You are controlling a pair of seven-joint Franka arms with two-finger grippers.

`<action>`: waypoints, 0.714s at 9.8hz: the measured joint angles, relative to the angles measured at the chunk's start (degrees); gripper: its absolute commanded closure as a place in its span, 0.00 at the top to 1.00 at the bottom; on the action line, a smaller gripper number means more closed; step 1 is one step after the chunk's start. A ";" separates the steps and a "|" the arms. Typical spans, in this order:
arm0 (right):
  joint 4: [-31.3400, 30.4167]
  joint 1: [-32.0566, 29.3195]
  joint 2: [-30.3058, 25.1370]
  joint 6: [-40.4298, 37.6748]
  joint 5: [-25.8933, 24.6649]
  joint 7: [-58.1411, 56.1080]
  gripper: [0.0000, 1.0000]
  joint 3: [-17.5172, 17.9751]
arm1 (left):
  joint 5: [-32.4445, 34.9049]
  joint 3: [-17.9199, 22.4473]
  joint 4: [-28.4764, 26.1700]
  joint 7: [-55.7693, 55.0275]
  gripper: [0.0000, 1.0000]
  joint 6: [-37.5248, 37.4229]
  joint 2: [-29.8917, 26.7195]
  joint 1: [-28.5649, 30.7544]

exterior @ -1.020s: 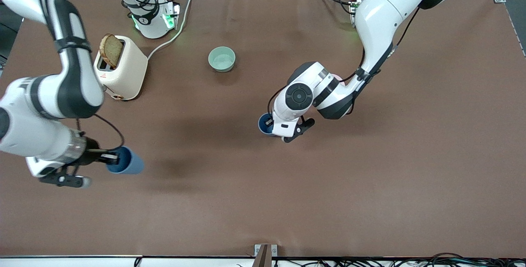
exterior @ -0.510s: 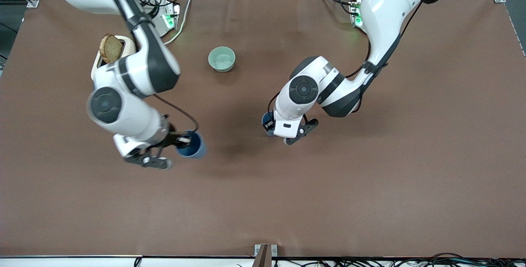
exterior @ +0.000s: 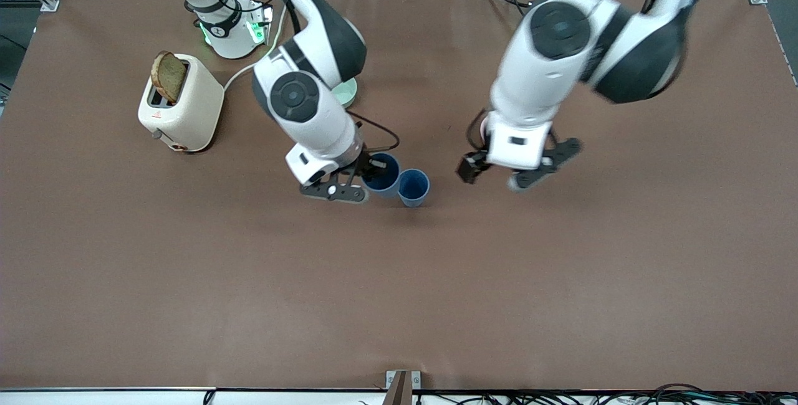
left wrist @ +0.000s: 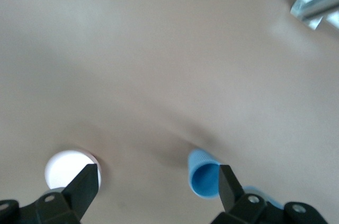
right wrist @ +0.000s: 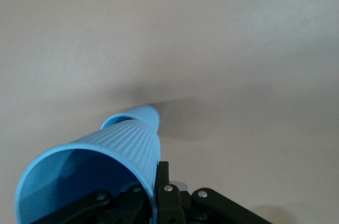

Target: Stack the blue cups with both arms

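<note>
The robot's right gripper needs to release its blue cup, now held close beside the standing cup, inside the other blue cup [exterior: 413, 187] [right wrist: 133, 116] that stands on the brown table.
One blue cup [exterior: 413, 187] stands upright on the brown table near the middle. My right gripper [exterior: 372, 172] is shut on the rim of the other blue cup [exterior: 382, 176], one finger inside and one outside, and holds it close beside the standing cup. In the right wrist view the held cup [right wrist: 95, 173] fills the foreground at the right gripper [right wrist: 152, 188], with the standing cup [right wrist: 135, 118] just past it. My left gripper [exterior: 472, 168] is open and empty, raised above the table toward the left arm's end. The left wrist view shows the left gripper [left wrist: 157, 172] and the standing cup [left wrist: 205, 177].
A cream toaster [exterior: 184, 106] with a slice of bread stands at the right arm's end. The pale green bowl [exterior: 350, 91] is mostly hidden under the right arm. A pale round bowl [left wrist: 66, 167] shows in the left wrist view by one finger.
My right arm has carried its cup from the right arm's end to the middle, beside the other cup. My left gripper has let go of that cup and risen away.
</note>
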 measured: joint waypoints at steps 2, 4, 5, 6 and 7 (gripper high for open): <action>-0.30 1.86 1.75 2.64 0.00 1.37 0.01 -0.05 | 0.00 0.06 0.06 14.69 1.00 -3.77 -5.10 7.67; -0.56 2.97 3.92 4.90 0.00 2.11 0.01 -0.09 | -0.15 0.08 0.03 26.91 1.00 -8.06 -9.46 12.72; -0.55 3.22 4.46 5.22 0.00 2.14 0.01 -0.09 | -1.09 0.10 0.01 32.68 1.00 -10.15 -11.29 15.16; -0.55 3.54 4.61 5.24 0.00 2.15 0.01 -0.09 | -2.87 0.12 -0.02 37.74 1.00 -12.15 -12.87 17.96; -0.55 3.74 4.68 5.38 0.00 2.16 0.01 -0.11 | -4.59 0.30 -0.09 42.88 1.00 -14.07 -14.06 20.52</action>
